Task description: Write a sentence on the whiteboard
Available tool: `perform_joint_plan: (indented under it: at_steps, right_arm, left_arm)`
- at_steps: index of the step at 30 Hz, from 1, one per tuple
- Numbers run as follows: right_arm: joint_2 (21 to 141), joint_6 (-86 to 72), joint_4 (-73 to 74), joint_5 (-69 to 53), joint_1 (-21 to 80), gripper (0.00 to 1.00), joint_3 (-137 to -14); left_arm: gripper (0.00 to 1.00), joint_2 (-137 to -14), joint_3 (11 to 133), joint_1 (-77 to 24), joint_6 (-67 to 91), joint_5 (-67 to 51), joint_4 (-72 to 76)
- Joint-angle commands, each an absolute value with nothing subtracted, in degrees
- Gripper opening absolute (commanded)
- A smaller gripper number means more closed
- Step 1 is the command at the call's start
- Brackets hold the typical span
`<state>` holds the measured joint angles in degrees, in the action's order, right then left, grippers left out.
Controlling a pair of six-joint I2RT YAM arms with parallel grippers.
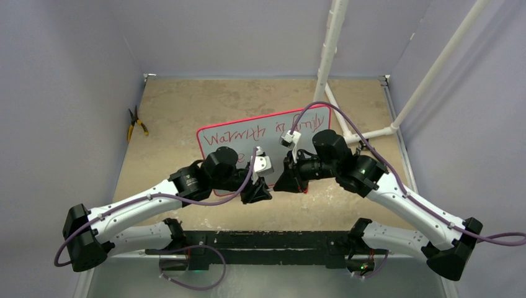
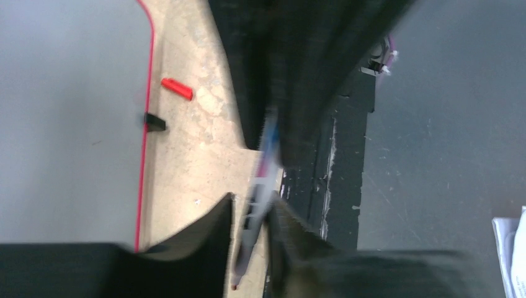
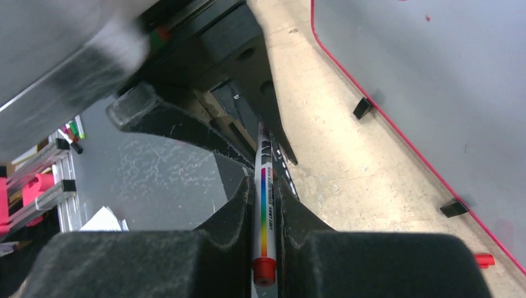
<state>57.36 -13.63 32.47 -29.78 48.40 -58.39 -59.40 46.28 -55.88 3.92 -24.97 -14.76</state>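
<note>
The fingers of my right gripper are too far down the marker's rainbow stripe, so my right gripper will take its red end (image 3: 264,272) while my left gripper holds the marker.
The whiteboard (image 1: 310,127) stands on small black feet mid-table, red-rimmed. The sentence (image 1: 260,131) shows as one line of red lettering, "Warmth in family"; a second line is mostly hidden under the arms. Both grippers meet at the board's near edge. My right gripper (image 3: 265,186) is shut on a white marker (image 3: 264,205) with a rainbow stripe, its red end toward the wrist. In the top view this gripper (image 1: 286,183) faces my left gripper (image 1: 260,194). My left gripper (image 2: 251,208) has its jaws close around the same marker (image 2: 257,198), a thin gap on one side, with the tip bare.
A red marker cap (image 2: 177,88) lies on the tan table beside the board's black foot (image 2: 155,121); the cap also shows in the right wrist view (image 3: 484,259). Yellow-handled pliers (image 1: 135,124) lie far left. White pipes (image 1: 329,49) rise at the back right.
</note>
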Motion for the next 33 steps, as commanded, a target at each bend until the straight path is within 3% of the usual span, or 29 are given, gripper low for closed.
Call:
perform_joint_plan:
  at_steps: [1, 4, 7, 10, 16, 24, 33]
  right_arm:
    - [56.8, -12.4, 30.0, -33.0, 48.3, 0.00, -59.9]
    - [56.1, -13.8, 27.6, -32.4, 48.3, 0.04, -58.5]
    - [53.2, -18.2, 21.5, -29.7, 48.3, 0.39, -54.3]
    - [48.1, -25.6, 15.0, -23.2, 48.3, 0.67, -49.8]
    - [38.6, -35.9, 2.2, -10.3, 48.3, 0.96, -40.8]
    - [30.8, -42.3, -9.9, -11.6, 48.3, 0.94, -31.8]
    - [35.5, -40.9, -11.8, -15.7, 48.3, 0.80, -30.4]
  left_arm:
    - [0.04, -58.1, 46.5, -56.2, 3.9, -24.9, -11.5]
    - [0.00, -57.6, 45.2, -56.3, 6.0, -25.0, -9.2]
    - [0.00, -56.5, 42.8, -56.3, 10.1, -22.8, -5.2]
    - [0.00, -54.1, 38.7, -56.3, 15.1, -21.1, 3.2]
    - [0.00, -50.5, 29.4, -56.3, 21.7, -20.7, 18.3]
    - [0.00, -52.1, 27.6, -56.4, 24.6, -22.5, 23.5]
    - [0.00, -54.4, 27.4, -56.3, 26.3, -24.3, 26.1]
